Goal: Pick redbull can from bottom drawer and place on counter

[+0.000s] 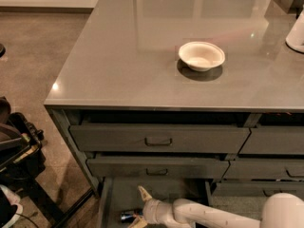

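Note:
I will next reach the redbull can in the open bottom drawer and close my gripper on the can's end (137, 213) nearest the white arm.
The redbull can (128, 216) lies on its side on the floor of the open bottom drawer (166, 190), near its front left. My gripper (140, 206) reaches into the drawer from the right on a white arm. Its jaws are open, with one tan fingertip (143, 193) above and behind the can and the other at the lower edge of the view, right beside the can. The can is not held. The glossy grey counter (128, 56) spreads above the cabinet.
A white bowl (201, 55) sits on the counter right of centre. A white object (296, 32) stands at the counter's right edge. Two shut grey-fronted drawers (159, 139) with small handles are above the open one. Dark equipment (16, 151) stands on the floor at the left.

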`<state>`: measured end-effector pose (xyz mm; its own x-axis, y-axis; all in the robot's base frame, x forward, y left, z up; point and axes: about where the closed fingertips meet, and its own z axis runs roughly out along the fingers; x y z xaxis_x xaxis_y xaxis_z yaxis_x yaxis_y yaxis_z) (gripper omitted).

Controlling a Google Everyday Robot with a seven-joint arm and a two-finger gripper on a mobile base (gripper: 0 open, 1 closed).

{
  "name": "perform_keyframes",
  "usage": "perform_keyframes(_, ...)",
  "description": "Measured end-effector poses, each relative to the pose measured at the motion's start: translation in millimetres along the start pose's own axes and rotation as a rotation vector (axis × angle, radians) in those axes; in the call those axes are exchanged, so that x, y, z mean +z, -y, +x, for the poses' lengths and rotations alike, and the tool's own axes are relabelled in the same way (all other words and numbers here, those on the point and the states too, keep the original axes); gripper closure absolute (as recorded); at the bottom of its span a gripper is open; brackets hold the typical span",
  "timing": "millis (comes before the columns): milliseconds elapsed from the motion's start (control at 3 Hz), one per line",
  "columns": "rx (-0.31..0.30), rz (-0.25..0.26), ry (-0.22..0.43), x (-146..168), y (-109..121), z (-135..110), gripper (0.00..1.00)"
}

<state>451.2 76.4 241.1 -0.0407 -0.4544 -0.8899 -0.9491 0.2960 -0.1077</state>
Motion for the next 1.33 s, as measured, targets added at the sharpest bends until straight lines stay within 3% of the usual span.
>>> perform_keyframes(667, 0.001, 0.006, -0.053, 10, 8, 45, 0.00)
perform_keyframes(1333, 0.032, 0.003, -0.054, 19, 10, 75, 0.00)
